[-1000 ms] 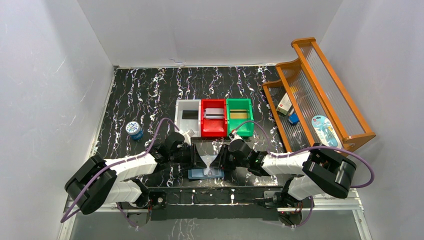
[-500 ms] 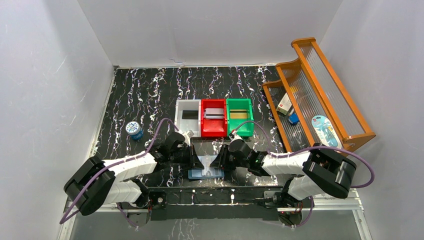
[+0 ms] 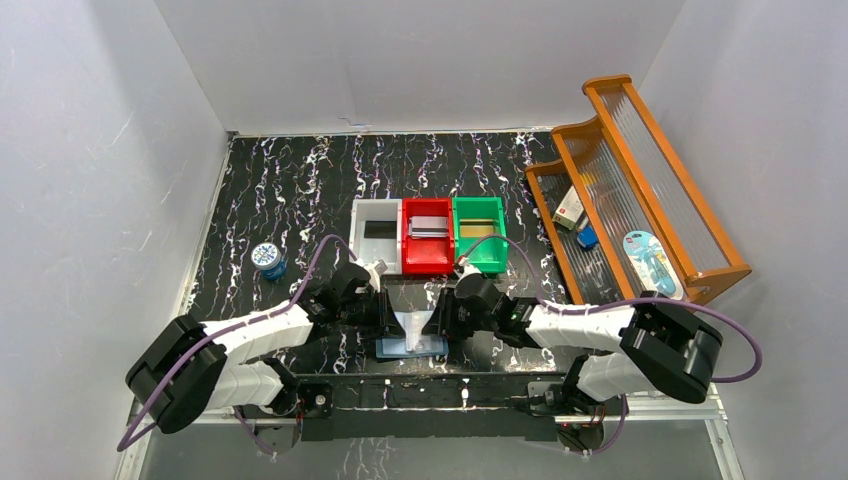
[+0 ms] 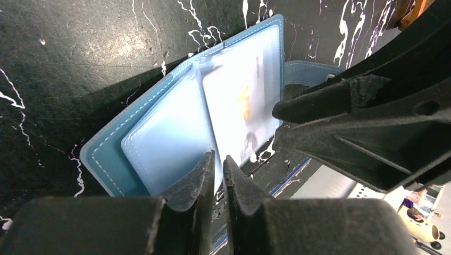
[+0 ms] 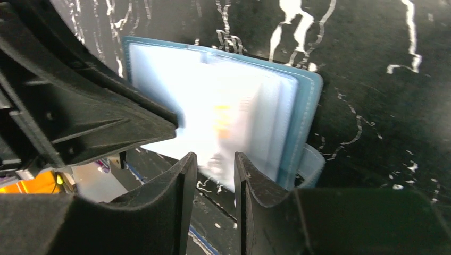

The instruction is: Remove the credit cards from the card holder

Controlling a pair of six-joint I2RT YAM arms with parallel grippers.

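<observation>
The credit card leans toward the robot's right gripper with its side along the pocket's edge, so the left gripper should open and pinch just the card's near edge (image 4: 219,147).
The card holder (image 3: 412,348) lies open at the table's near edge, teal outside (image 4: 114,154), pale blue inside (image 5: 306,106). One clear pocket leaf stands up from it. A pale credit card with an orange mark (image 4: 239,106) (image 5: 228,111) shows inside that leaf. My left gripper (image 3: 393,318) (image 4: 218,156) has its jaws almost together on the leaf's edge. From the other side, my right gripper (image 3: 437,320) (image 5: 213,155) stands with parted jaws, and the leaf's lower edge lies in the gap between them. A black card shows in the grey bin.
Grey (image 3: 377,236), red (image 3: 428,240) and green (image 3: 479,238) bins stand just behind the grippers. A round blue tin (image 3: 267,258) sits at the left. The wooden rack (image 3: 640,190) at the right holds a white-and-red box (image 3: 570,208) and a tiny blue block (image 3: 588,238).
The left jaws have narrowed onto the leaf. The right arm has risen slightly. The raised leaf has changed from an hourglass outline to a funnel.
</observation>
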